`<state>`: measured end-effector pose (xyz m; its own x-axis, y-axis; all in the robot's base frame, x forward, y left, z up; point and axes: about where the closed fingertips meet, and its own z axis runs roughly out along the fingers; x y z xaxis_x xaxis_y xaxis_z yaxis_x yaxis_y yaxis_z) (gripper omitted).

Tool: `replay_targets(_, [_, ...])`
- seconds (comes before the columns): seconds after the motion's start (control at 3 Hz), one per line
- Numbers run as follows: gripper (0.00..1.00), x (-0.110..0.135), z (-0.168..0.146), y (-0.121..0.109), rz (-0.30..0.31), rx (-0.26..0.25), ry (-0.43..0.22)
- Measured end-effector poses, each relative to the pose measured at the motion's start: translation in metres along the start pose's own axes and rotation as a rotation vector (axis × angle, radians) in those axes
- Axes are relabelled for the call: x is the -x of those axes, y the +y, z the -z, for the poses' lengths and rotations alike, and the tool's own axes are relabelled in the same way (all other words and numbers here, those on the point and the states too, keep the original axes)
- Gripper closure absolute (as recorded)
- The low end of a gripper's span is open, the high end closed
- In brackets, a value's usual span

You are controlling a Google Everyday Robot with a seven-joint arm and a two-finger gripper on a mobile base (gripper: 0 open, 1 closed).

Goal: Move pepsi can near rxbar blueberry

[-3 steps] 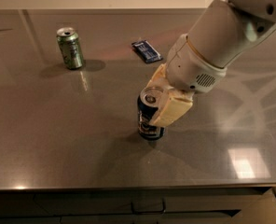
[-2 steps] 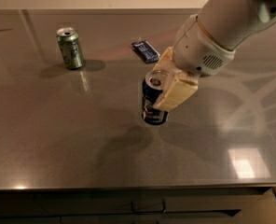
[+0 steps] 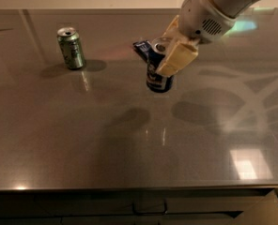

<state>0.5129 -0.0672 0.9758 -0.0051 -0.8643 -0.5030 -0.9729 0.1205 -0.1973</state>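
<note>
The robot's gripper should release the pepsi can on the grey table (image 3: 165, 66), just beside the hidden end of the rxbar blueberry.
The pepsi can (image 3: 158, 75), dark navy with a silver top, hangs upright in my gripper (image 3: 173, 48) above the grey table (image 3: 129, 144), its shadow below it. The cream fingers (image 3: 177, 57) are shut around the can's upper part. The rxbar blueberry (image 3: 140, 48), a flat dark blue bar, lies just behind the can; only its left end shows, the rest is hidden by the can and gripper. The white arm (image 3: 219, 8) reaches in from the upper right.
A green can (image 3: 71, 48) stands upright at the back left of the table. The table's front edge (image 3: 129, 189) runs along the bottom, with dark drawers below it. Bright light reflections lie on the right half.
My gripper has lifted the pepsi can off the table and carried it up and away toward the back, to just in front of the rxbar blueberry. The green can has not moved.
</note>
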Motion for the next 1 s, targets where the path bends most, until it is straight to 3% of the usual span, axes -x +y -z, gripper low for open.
replay_targets(1.0, [1.0,-0.014,-0.028,-0.113,-0.12,-0.068,0.14])
